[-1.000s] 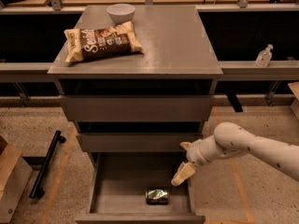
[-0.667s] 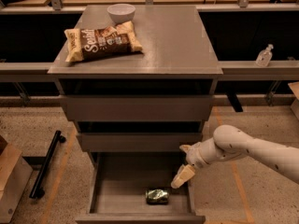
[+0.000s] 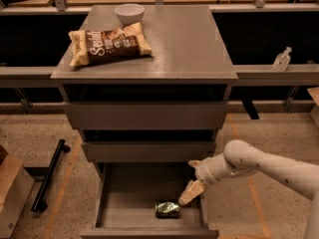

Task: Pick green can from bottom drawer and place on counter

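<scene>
The green can's body (image 3: 169, 210) near the front of the bottom drawer is next, and my gripper should move down to it and close there.
The green can (image 3: 167, 209) lies on its side near the front of the bottom drawer (image 3: 119, 208), which is pulled open. My gripper (image 3: 192, 179) hangs over the drawer's right side, just above and to the right of the can and apart from it. It is open and empty, with the lower finger (image 3: 191, 192) pointing down toward the can. The grey counter (image 3: 184, 44) tops the cabinet.
A brown snack bag (image 3: 109, 45) and a white bowl (image 3: 129, 13) sit on the counter's left and back. The two upper drawers are shut. A clear bottle (image 3: 282, 59) stands on the right ledge. A black bar (image 3: 47, 176) and a cardboard box (image 3: 12, 193) lie on the floor to the left.
My gripper has edged slightly down toward the can. The can and drawer have not moved.
</scene>
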